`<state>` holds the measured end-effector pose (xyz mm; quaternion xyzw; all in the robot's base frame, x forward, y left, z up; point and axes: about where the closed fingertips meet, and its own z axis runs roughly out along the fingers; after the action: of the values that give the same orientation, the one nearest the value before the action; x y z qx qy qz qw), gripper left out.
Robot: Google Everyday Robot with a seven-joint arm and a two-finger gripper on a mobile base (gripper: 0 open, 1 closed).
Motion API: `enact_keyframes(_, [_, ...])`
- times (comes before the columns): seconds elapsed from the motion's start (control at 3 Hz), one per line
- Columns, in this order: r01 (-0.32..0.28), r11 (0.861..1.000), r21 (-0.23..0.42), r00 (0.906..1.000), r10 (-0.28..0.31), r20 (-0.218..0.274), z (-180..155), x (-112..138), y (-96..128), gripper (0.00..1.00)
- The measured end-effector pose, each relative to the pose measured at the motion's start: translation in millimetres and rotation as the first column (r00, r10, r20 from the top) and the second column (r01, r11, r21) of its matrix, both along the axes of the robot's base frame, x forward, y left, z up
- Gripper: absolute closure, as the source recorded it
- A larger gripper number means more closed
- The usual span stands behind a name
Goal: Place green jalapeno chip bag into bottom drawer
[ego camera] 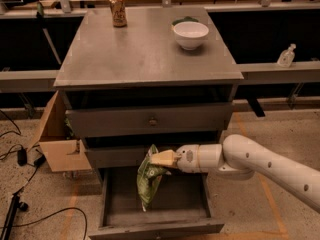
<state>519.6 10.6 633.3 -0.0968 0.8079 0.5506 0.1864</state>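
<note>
My gripper has the green jalapeno chip bag. It will let go of the bag on the bottom drawer's grey tray (148, 214), close to its front edge.
The green jalapeno chip bag (148, 180) is a crinkled light-green foil bag with white patterning. It hangs from my gripper (159, 158), which is shut on its top edge. The white arm reaches in from the right. The bag dangles low, over the left part of the open bottom drawer (170, 214), in front of the middle drawer's face. The drawer is pulled out and its flat grey tray shows bare around the bag.
Two shut grey drawers with round knobs (152, 120) sit above. On the cabinet top (135, 54) stand a white bowl (190, 34) and a can (118, 10). An open cardboard box (57, 139) stands left of the cabinet, cables (25, 159) on the floor.
</note>
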Motion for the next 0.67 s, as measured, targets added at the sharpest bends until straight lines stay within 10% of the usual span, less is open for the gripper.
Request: enact_keyframes(0.67, [0.007, 1.0, 0.012, 0.9918, -0.005, -0.128, -138, 8, 4, 1.0])
